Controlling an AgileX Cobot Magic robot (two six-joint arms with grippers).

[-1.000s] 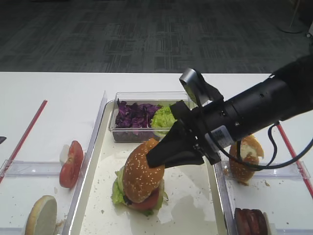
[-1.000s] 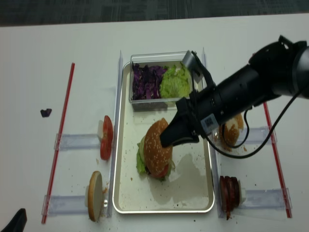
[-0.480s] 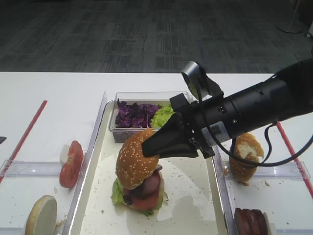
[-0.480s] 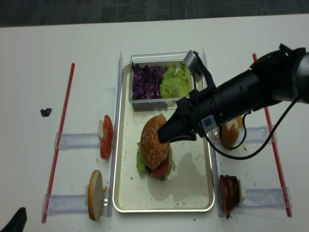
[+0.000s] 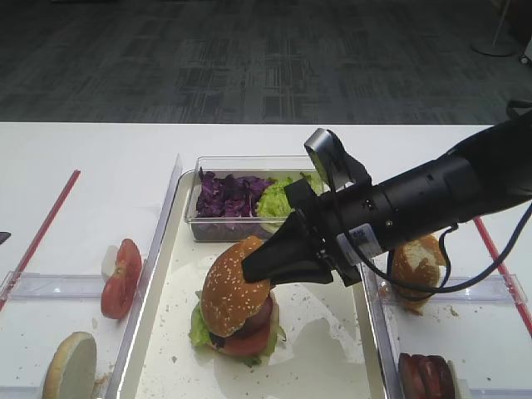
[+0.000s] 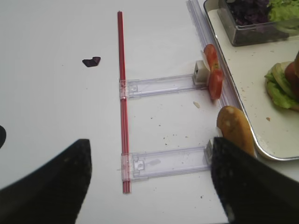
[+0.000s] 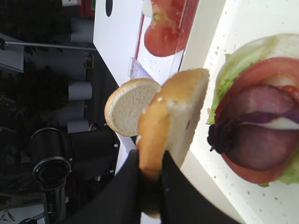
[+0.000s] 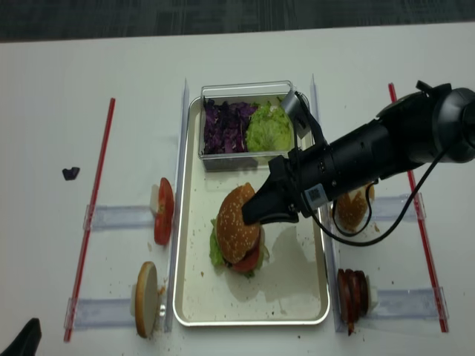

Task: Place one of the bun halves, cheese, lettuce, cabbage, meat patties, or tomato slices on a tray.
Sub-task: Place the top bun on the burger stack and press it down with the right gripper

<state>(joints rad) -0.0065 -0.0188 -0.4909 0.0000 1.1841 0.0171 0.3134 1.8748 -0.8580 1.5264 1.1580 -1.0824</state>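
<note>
The sesame-seeded bun half, now tilted just over the stack, will be released by my right gripper on the stack's meat patty and shred of cabbage (image 8: 239, 239) (image 7: 256, 126).
My right gripper (image 5: 256, 270) is shut on the rim of the sesame-seeded bun half (image 5: 231, 291). It holds the bun tilted just over a stack on the cream tray (image 8: 291, 285). In the right wrist view the gripper (image 7: 150, 161) pinches the bun half (image 7: 175, 109) beside the stack's tomato slice (image 7: 259, 77), meat patty (image 7: 268, 137), lettuce (image 7: 233, 70) and a shred of cabbage (image 7: 220, 135). My left gripper (image 6: 149, 182) hangs open over bare table at the left, holding nothing.
A clear tub at the tray's far end holds cabbage (image 8: 226, 126) and lettuce (image 8: 269, 126). Tomato slices (image 8: 163, 211) and a pale bun half (image 8: 146, 299) stand in holders to the left. A torn bun half (image 8: 352, 208) and patties (image 8: 355, 293) stand to the right. Red sticks flank both sides.
My right gripper lowered the bun top toward the stack. It has now come lower, with the bun sitting closer over the patty and tomato. The left gripper has not moved.
</note>
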